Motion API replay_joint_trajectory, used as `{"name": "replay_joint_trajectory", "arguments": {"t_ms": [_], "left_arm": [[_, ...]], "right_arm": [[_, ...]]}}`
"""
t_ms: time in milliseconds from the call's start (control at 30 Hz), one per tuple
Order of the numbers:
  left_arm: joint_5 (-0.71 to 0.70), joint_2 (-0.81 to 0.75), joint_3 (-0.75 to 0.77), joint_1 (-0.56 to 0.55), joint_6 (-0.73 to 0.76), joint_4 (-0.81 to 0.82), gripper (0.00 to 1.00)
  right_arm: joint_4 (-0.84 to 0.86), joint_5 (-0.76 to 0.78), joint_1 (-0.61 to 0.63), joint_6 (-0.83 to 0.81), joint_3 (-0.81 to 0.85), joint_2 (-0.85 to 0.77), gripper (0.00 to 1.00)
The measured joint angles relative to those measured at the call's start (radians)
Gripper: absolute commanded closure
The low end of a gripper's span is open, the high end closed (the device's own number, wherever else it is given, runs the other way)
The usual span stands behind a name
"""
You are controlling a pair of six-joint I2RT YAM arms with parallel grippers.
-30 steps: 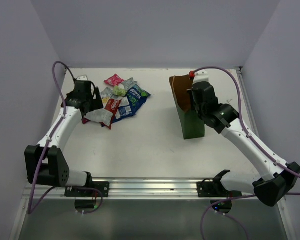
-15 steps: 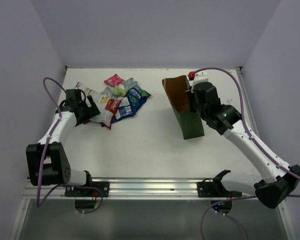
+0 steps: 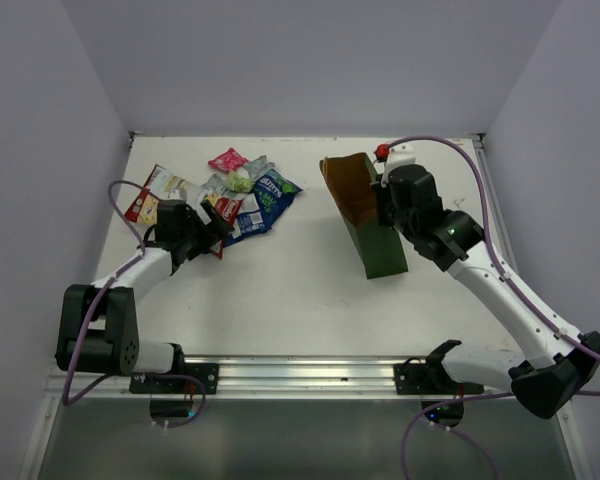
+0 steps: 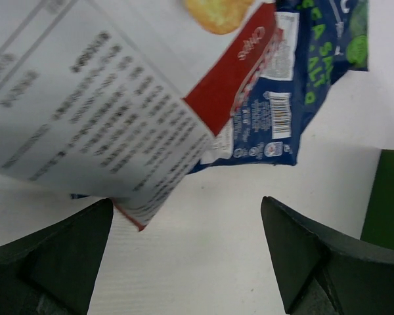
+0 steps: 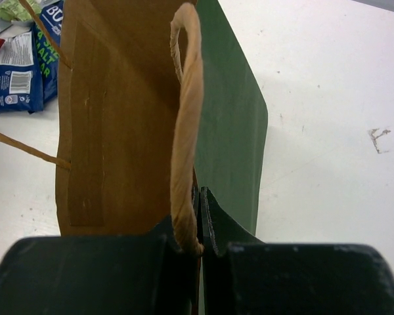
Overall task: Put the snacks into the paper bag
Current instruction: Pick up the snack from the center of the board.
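I need to next move my left gripper to the large white-red-yellow chip bag and grip its red end [image 3: 141, 197], farthest from the paper bag.
The snacks lie in a pile at the far left: a large white-red-yellow chip bag [image 3: 148, 192], a white-red packet [image 3: 224, 212], a blue-white packet [image 3: 267, 197], a pink one [image 3: 227, 159] and a green one [image 3: 240, 181]. My left gripper [image 3: 208, 232] is open and empty, low at the pile's near edge. In the left wrist view the gripper [image 4: 186, 205] faces the white-red packet [image 4: 105, 111] and the blue-white packet [image 4: 295, 85]. The dark green paper bag [image 3: 380, 240] leans with its brown inside towards the pile. My right gripper [image 3: 386, 200] [image 5: 200, 200] is shut on the bag's rim [image 5: 223, 131], beside a tan handle [image 5: 186, 118].
White walls close the table on the left, far and right sides. A metal rail [image 3: 300, 375] with both arm bases runs along the near edge. White table [image 3: 290, 290] lies between the pile and the bag.
My left gripper has drawn back from the far left towards the pile's near edge, uncovering the large chip bag. My right gripper has tipped the bag's mouth further left.
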Motion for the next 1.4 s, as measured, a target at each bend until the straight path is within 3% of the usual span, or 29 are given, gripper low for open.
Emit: {"name": "replay_joint_trajectory", "arguments": {"t_ms": [200, 533, 667, 867, 967, 1100, 1267, 1400], "left_arm": [[0.006, 0.065, 0.027, -0.087, -0.044, 0.132, 0.01], [0.01, 0.332, 0.275, -0.181, -0.071, 0.237, 0.01], [0.02, 0.374, 0.37, -0.21, -0.066, 0.233, 0.01], [-0.012, 0.306, 0.468, -0.208, 0.022, 0.111, 0.0], [-0.011, 0.242, 0.503, -0.17, 0.077, 0.019, 0.0], [0.0, 0.168, 0.551, -0.021, 0.163, -0.079, 0.0], [0.022, 0.164, 0.62, 0.191, 0.248, -0.182, 0.0], [0.063, 0.194, 0.655, 0.297, 0.293, -0.238, 0.0]], "right_arm": [[0.0, 0.001, 0.0, 0.0, -0.003, -0.014, 1.0], [0.0, 0.001, 0.0, 0.0, -0.004, -0.021, 1.0], [0.0, 0.001, 0.0, 0.0, -0.004, -0.021, 1.0], [0.0, 0.0, 0.0, -0.001, -0.004, -0.021, 1.0], [0.0, -0.002, 0.0, 0.0, -0.004, -0.021, 1.0], [-0.001, -0.021, 0.0, 0.0, -0.004, -0.024, 1.0], [-0.002, -0.043, 0.0, 0.0, -0.004, -0.029, 1.0], [-0.003, -0.054, 0.0, 0.0, -0.004, -0.031, 1.0]]}}
